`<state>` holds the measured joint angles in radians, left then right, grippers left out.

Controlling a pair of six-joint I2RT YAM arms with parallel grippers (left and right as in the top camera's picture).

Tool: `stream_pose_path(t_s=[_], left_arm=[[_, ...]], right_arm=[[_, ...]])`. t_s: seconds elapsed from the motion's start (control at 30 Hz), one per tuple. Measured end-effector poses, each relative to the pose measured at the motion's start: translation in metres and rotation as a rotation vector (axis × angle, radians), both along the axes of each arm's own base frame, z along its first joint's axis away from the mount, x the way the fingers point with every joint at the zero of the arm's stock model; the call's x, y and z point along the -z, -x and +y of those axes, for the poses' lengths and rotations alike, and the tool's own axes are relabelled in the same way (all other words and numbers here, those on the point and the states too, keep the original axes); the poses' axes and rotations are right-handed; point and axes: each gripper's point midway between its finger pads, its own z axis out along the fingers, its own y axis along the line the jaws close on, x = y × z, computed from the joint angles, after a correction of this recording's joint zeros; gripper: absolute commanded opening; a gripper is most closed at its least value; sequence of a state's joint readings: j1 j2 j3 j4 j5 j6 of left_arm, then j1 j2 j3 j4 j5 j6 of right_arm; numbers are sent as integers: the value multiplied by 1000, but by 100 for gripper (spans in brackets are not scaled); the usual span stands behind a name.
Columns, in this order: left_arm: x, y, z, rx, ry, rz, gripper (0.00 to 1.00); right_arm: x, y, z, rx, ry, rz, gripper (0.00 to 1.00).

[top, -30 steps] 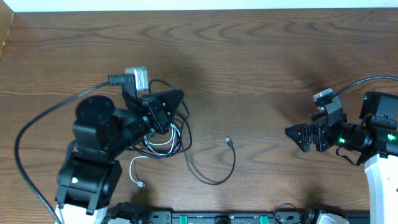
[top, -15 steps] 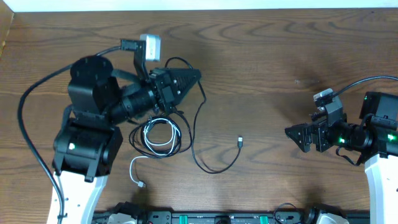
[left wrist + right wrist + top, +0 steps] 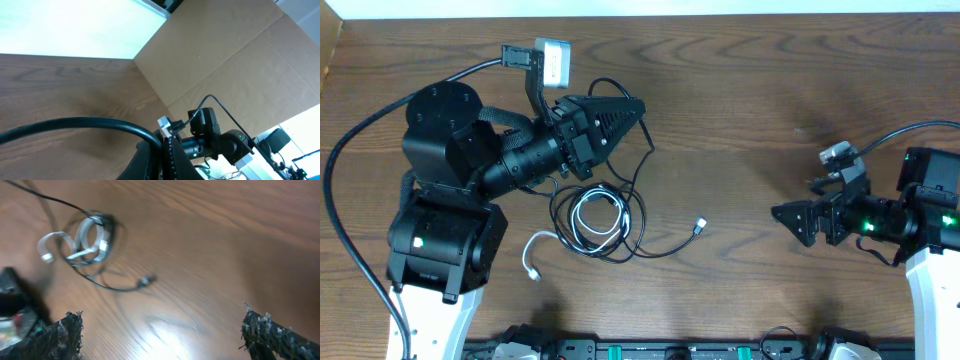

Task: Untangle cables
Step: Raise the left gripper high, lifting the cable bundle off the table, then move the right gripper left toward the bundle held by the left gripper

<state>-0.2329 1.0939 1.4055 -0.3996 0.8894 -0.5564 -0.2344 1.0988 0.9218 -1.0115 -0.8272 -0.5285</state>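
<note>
I need to close my right gripper on the black cable's hanging strand (image 3: 632,179) (image 3: 75,207), near where it drops from my left gripper into the coil.
My left gripper (image 3: 638,108) is shut on the black cable (image 3: 665,251) and holds a strand of it above the table. From there the cable drops into a loose coil in front of the arm. Its small plug (image 3: 699,226) lies to the coil's right. The white cable (image 3: 588,205) is looped inside that coil, with one end (image 3: 532,272) trailing left. In the left wrist view the black cable (image 3: 75,125) runs into the closed fingers (image 3: 150,160). My right gripper (image 3: 785,214) hangs open at the right, far from the cables. Its wrist view shows the coil (image 3: 90,240) and the plug (image 3: 145,281) ahead of the open gripper (image 3: 167,335).
A thick black arm cable (image 3: 360,190) arcs around the left arm's base. The right arm's own cable (image 3: 890,135) loops at the right edge. A black rail (image 3: 670,350) runs along the table's front edge. A cardboard wall (image 3: 225,55) stands beyond the table.
My left gripper has risen and moved toward the far side and right with the black cable, dragging the coil and plug slightly right. The right gripper has edged left.
</note>
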Motion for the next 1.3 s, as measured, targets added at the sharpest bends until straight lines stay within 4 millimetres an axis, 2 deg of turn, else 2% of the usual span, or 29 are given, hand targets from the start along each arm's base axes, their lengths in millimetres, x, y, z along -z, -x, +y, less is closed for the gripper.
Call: stream_pose_path(t_s=[0.23, 0.4, 0.53, 0.73, 1.03, 1.3], left_arm=[[0, 0, 0, 0, 0, 0, 8], [0, 1, 0, 5, 1, 0, 8], [0, 2, -1, 16, 3, 1, 8], [-1, 3, -2, 23, 4, 1, 7], [-1, 4, -2, 23, 12, 14, 7], [-1, 4, -2, 23, 15, 21, 7]], right_arm=[[-34, 3, 46, -225, -156, -172, 99], [-49, 6, 75, -353, -191, -269, 99], [-54, -3, 93, -380, -190, -299, 99], [-44, -25, 122, -380, -209, -251, 99], [-25, -45, 198, -497, -279, -277, 99], [16, -54, 257, -528, -312, -240, 99]])
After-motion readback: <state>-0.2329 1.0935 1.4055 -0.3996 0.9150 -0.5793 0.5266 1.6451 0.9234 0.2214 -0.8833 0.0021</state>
